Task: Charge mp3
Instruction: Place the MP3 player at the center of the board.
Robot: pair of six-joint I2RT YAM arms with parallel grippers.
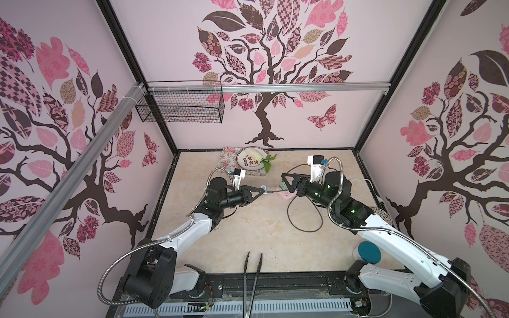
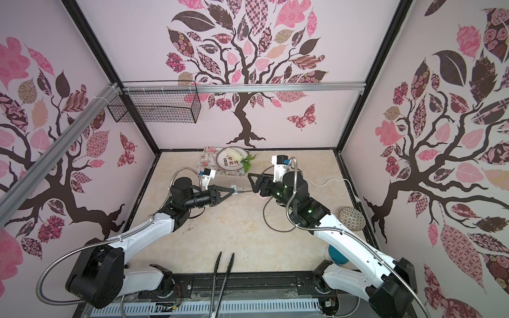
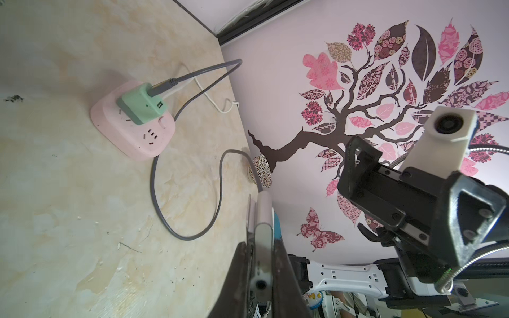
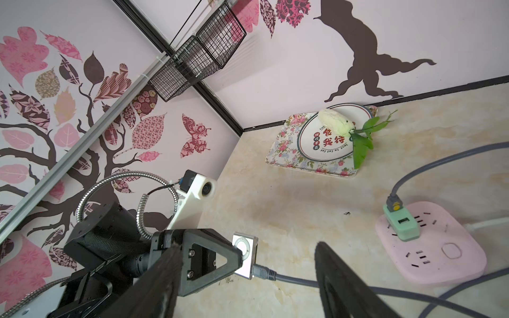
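My left gripper needs to set the mp3 on the bare table [image 1: 264,220] between the pink power strip and black tongs.
The mp3 [image 4: 245,254] is a small silver square with a white control ring. My left gripper [image 1: 261,190] is shut on it and holds it well above the table; in the left wrist view it shows edge-on [image 3: 264,217] between the fingers. A grey cable's connector [image 4: 263,272] sits in the mp3's edge. The cable [image 1: 303,225] loops over the table to the mint-green charger plug [image 4: 402,223], which stands in the pink power strip [image 4: 440,247]. My right gripper [image 1: 285,183] is open, with its fingers above the cable, clear of it and holding nothing.
A floral tray [image 1: 228,159] with a plate [image 1: 242,162] and a white flower lies at the back. Black tongs [image 1: 252,275] lie at the front edge. A teal-lidded container [image 1: 369,252] and a patterned bowl [image 2: 352,217] sit on the right. A wire basket [image 1: 181,106] hangs on the wall.
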